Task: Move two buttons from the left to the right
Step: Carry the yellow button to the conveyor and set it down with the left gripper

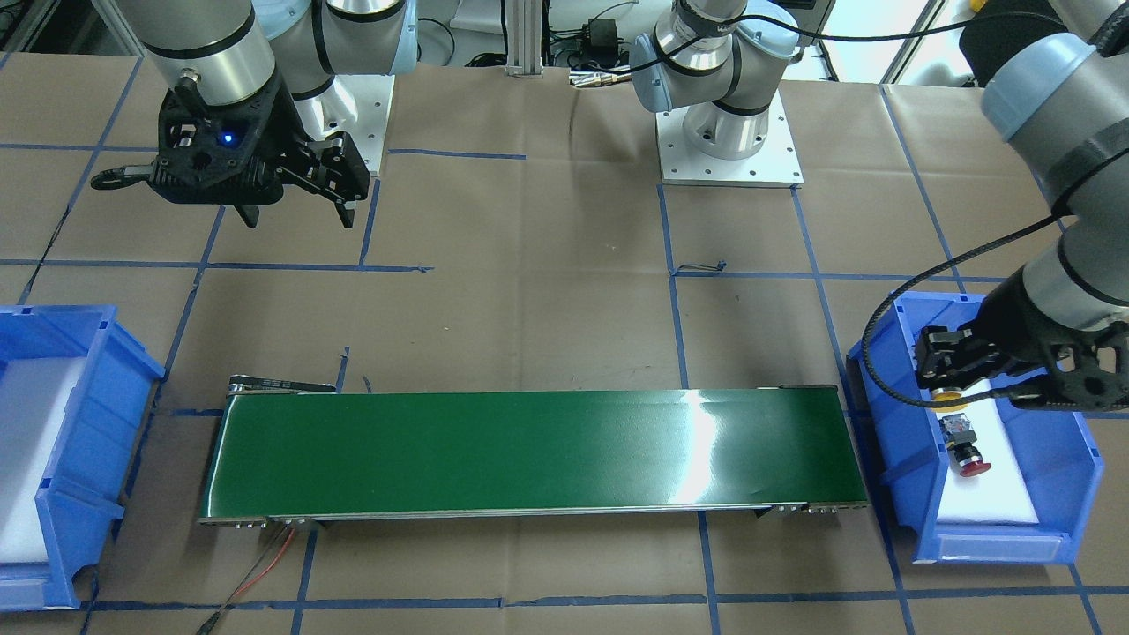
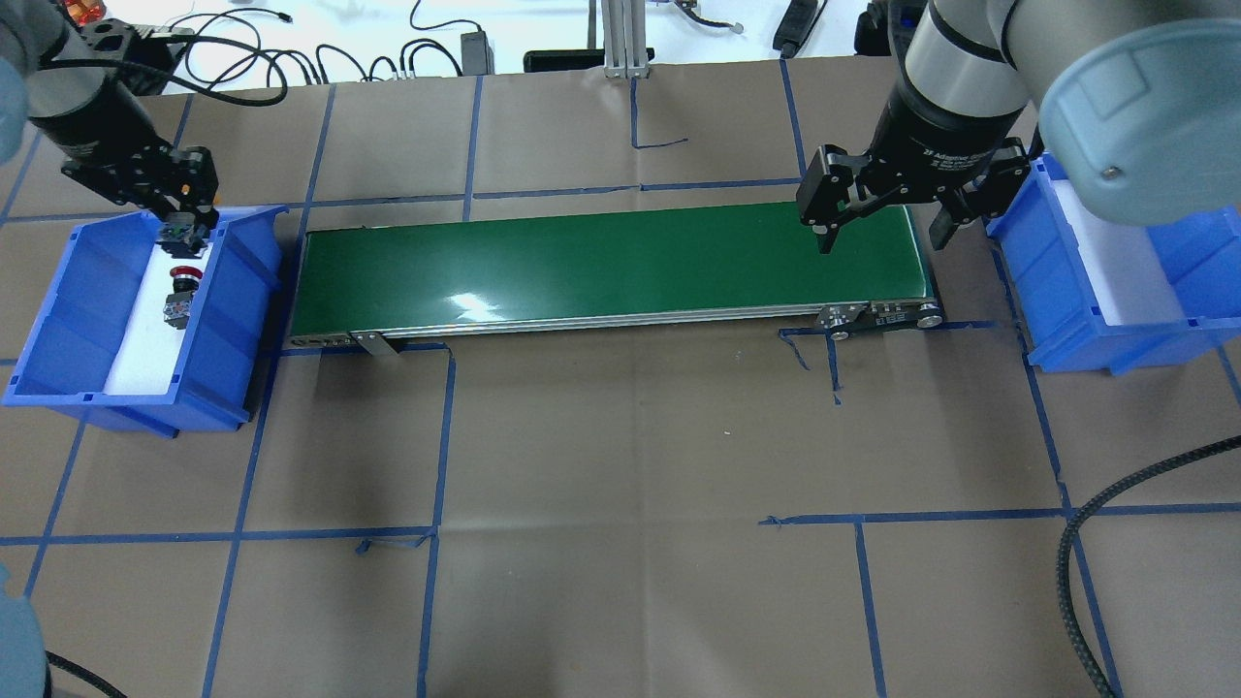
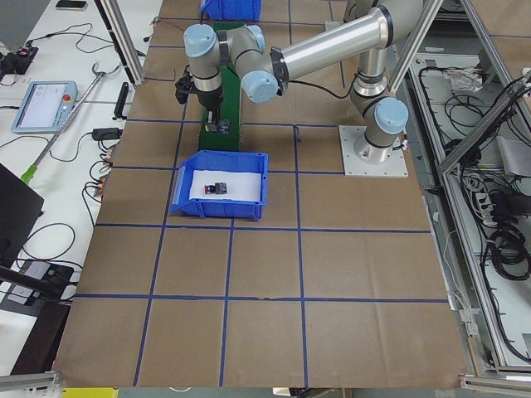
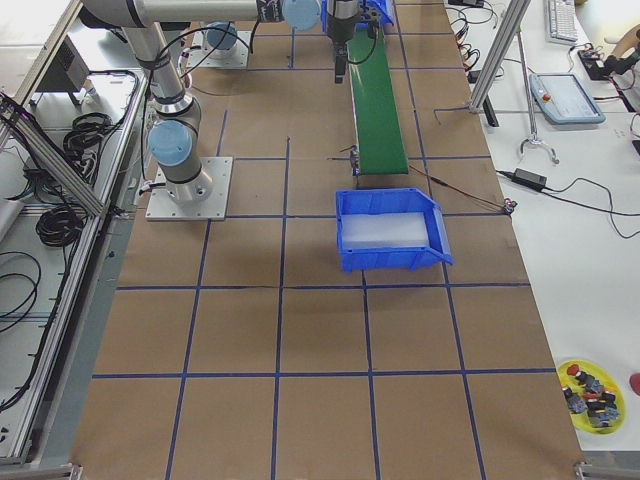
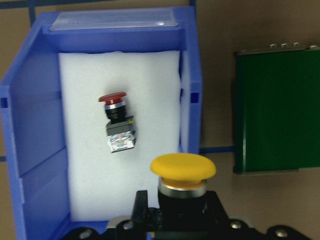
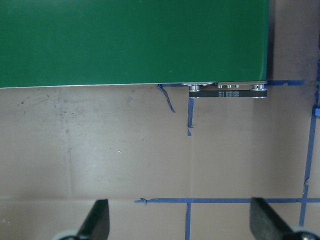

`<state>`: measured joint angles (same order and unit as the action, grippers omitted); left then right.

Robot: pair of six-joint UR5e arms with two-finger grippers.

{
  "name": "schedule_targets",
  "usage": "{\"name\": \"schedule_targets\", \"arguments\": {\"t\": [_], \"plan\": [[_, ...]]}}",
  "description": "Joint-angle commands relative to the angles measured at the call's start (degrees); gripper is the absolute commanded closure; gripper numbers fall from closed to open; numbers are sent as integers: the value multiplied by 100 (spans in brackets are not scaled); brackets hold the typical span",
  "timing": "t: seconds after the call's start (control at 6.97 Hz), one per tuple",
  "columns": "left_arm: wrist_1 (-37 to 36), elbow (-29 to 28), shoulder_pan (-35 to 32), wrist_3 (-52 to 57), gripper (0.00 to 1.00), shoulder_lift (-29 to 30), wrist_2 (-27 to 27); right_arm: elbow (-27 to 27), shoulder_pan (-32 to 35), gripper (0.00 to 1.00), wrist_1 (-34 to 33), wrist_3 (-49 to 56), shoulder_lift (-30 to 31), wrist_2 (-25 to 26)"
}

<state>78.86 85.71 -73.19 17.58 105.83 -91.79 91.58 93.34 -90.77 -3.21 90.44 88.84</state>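
Observation:
Next, I release the yellow-capped button from my left gripper on the green conveyor belt [image 1: 758, 456], near the belt's end by the red-capped button's bin.
My left gripper [image 2: 181, 231] is shut on the yellow-capped button [image 5: 183, 167] and holds it over the far end of the left blue bin [image 2: 58, 301], high above the white foam. The yellow cap also shows in the front view [image 1: 949, 405]. The red-capped button [image 5: 116, 120] lies on its side on the foam in that bin, and it also shows in the overhead view [image 2: 181, 291]. My right gripper [image 2: 884, 228] is open and empty, and hangs over the brown paper beside the right end of the green conveyor belt [image 2: 611, 257].
A second blue bin [image 2: 1163, 291] with a white foam liner stands right of the belt and holds nothing that I can see. Brown paper with blue tape lines covers the table. A black cable [image 2: 1115, 523] lies at the near right.

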Motion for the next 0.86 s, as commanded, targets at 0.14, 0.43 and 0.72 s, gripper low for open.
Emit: {"name": "schedule_targets", "arguments": {"t": [0.14,0.43,0.72], "plan": [[-929,147,-888,-1018,100,559,-49,0,0,0,-2,13,-9,1],[-1196,165,-1126,-1204,100,911,-41,0,0,0,-2,5,-9,1],[-1286,226,-1197,-1178,100,1124,-58,0,0,0,-11,5,-9,1]]}}
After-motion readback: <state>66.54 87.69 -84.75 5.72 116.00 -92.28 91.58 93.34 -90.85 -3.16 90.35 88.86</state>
